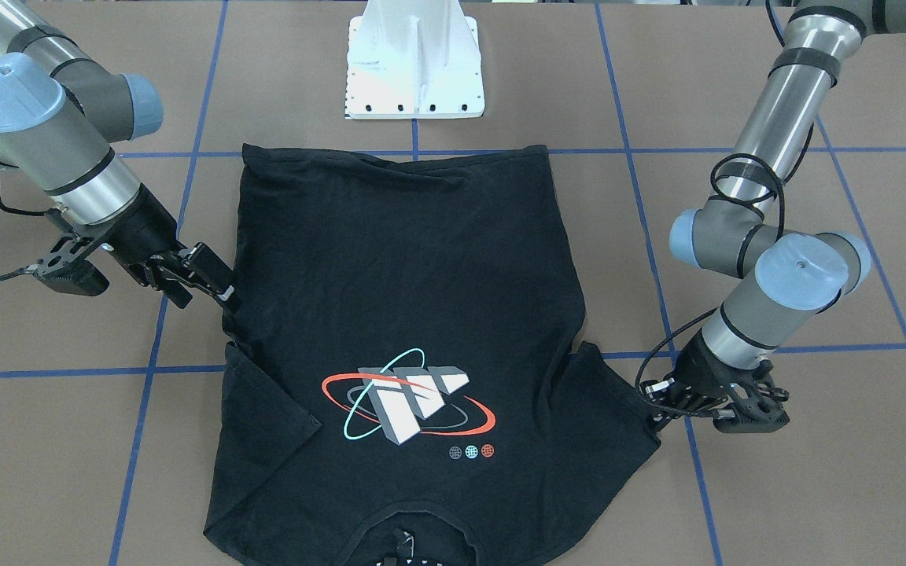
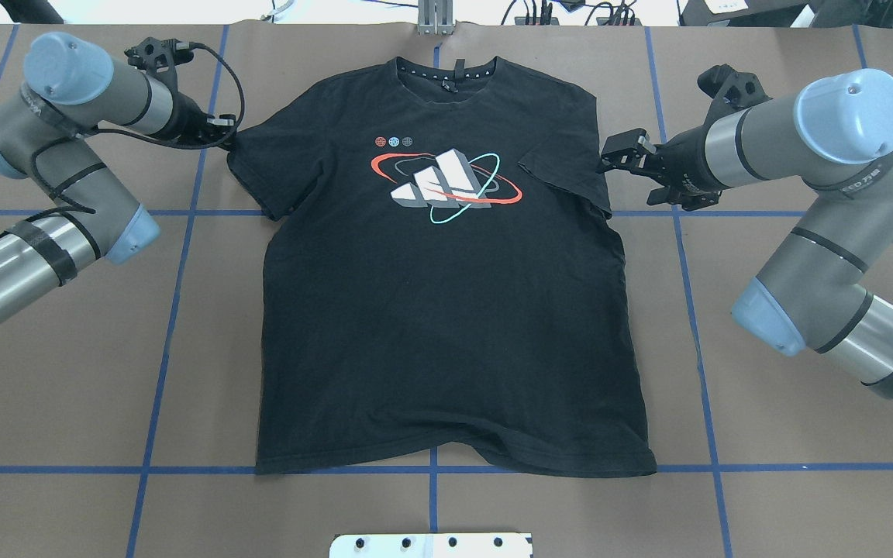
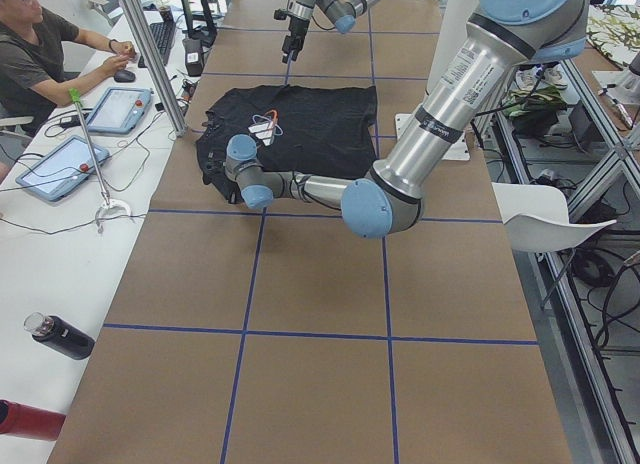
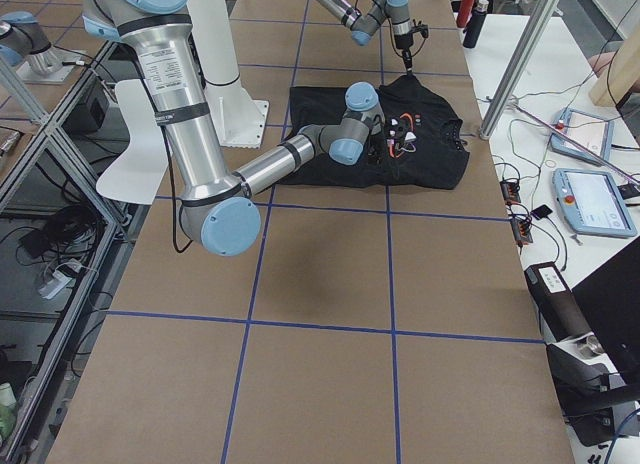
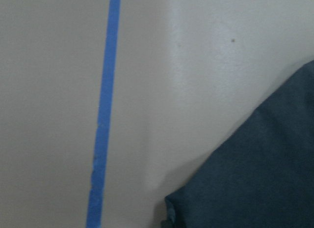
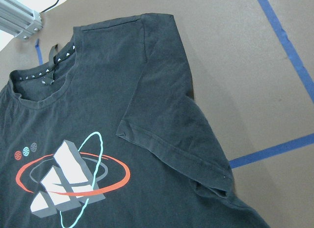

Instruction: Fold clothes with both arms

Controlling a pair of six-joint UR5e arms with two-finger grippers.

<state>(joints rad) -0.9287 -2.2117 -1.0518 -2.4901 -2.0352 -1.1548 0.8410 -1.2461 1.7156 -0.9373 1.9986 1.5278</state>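
Observation:
I need to use my left gripper to lay the tip of the sleeve down on the black T-shirt's chest (image 1: 540,424), beside the small red globe.
The black T-shirt (image 2: 446,310) lies flat and face up on the brown table, its collar at the far side from the robot, its chest graphic (image 2: 446,182) showing. It also shows in the front view (image 1: 406,275). My left gripper (image 2: 223,128) sits low at the tip of the shirt's left-hand sleeve (image 1: 626,409); its jaws are hidden, so I cannot tell open from shut. The left wrist view shows only a sleeve corner (image 5: 265,179) on the table. My right gripper (image 2: 609,153) is open, just beside the other sleeve (image 6: 167,125), not holding it.
The white pedestal base (image 1: 415,67) stands at the robot's side of the shirt. Blue tape lines (image 2: 175,294) cross the table. An operator (image 3: 40,54), tablets (image 3: 118,109), a metal post (image 3: 150,54) and bottles (image 3: 60,336) are along the far side.

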